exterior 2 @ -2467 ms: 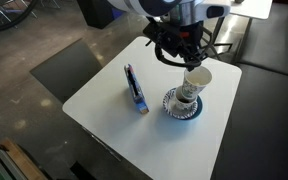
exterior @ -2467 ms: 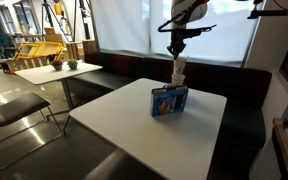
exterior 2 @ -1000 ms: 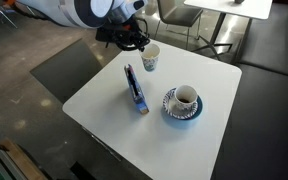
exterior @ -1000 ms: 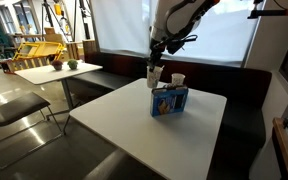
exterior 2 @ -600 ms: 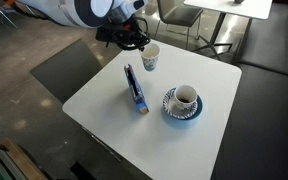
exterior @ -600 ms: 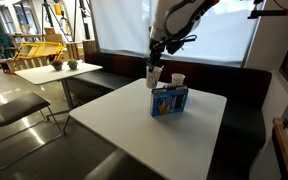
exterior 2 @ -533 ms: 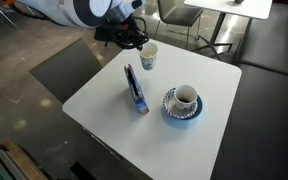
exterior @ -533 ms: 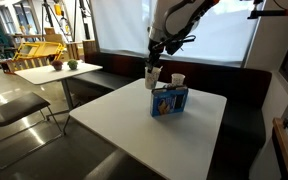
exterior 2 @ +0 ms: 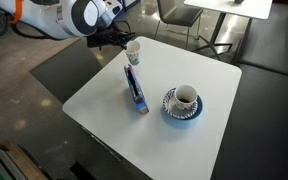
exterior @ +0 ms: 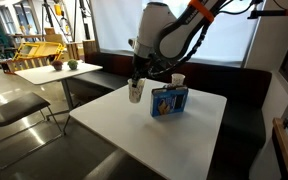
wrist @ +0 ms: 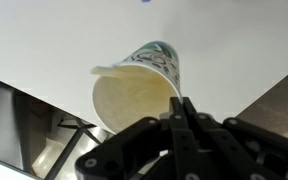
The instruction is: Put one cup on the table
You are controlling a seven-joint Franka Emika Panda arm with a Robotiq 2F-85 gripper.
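The robot's gripper will release the small pale paper cup on the white table (exterior: 127,117) beside the blue box, toward the chair.
My gripper (exterior: 135,82) (exterior 2: 127,43) (wrist: 177,102) is shut on the rim of a small pale paper cup (exterior: 135,92) (exterior 2: 133,51) (wrist: 136,92) and holds it near a corner of the white table (exterior: 124,125) (exterior 2: 104,110). The cup's base does not touch the top. In the wrist view the cup's open mouth faces me, with a printed pattern on its side. A second cup (exterior: 178,79) (exterior 2: 185,98) stands on a blue plate (exterior 2: 170,105) on the far side of the blue box (exterior: 169,100) (exterior 2: 134,88).
The blue box stands on its edge near the table's middle. A dark bench (exterior: 239,115) runs behind the table. A chair (exterior: 14,112) and a smaller table with potted plants (exterior: 44,71) stand further off.
My gripper has carried the cup away from the plate and box, sideways and lower, toward the table's corner. The cup on the plate and the box have not moved.
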